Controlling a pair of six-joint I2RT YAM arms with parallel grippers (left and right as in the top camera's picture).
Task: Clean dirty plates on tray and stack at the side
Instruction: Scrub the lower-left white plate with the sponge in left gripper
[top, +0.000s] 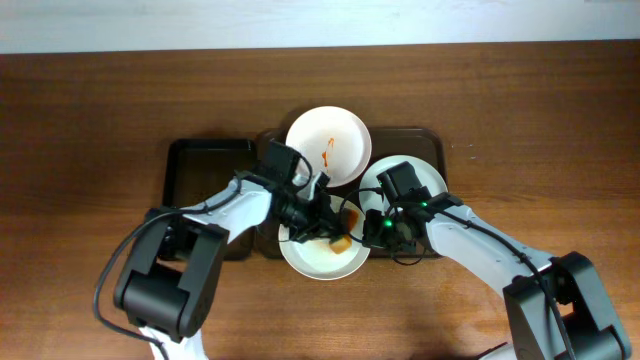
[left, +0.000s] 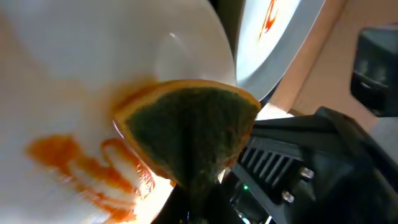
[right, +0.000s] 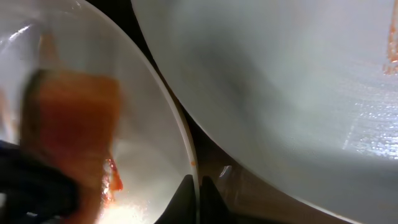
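Note:
The robot's right gripper needs to release the front plate on the table (top: 494, 187) next to the brown tray, across from the black tray.
Three white plates lie on the dark brown tray (top: 412, 134). The back plate (top: 328, 145) carries an orange-red squiggle. The right plate (top: 425, 178) is partly under my right arm. My left gripper (top: 325, 225) is shut on an orange-and-green sponge (top: 346, 240), which presses on the front plate (top: 318, 258). In the left wrist view the sponge (left: 186, 130) lies against smeared sauce (left: 81, 168). My right gripper (top: 372, 235) is shut on the front plate's right rim, and its fingers (right: 199, 199) pinch that rim (right: 180, 124). The sponge (right: 74, 124) shows blurred there.
A narrower black tray (top: 205, 160) lies to the left, touching the brown tray. The two arms meet closely over the front plate. Brown wooden table (top: 100, 110) surrounds the trays. The right plate (right: 280, 81) lies close to my right fingers.

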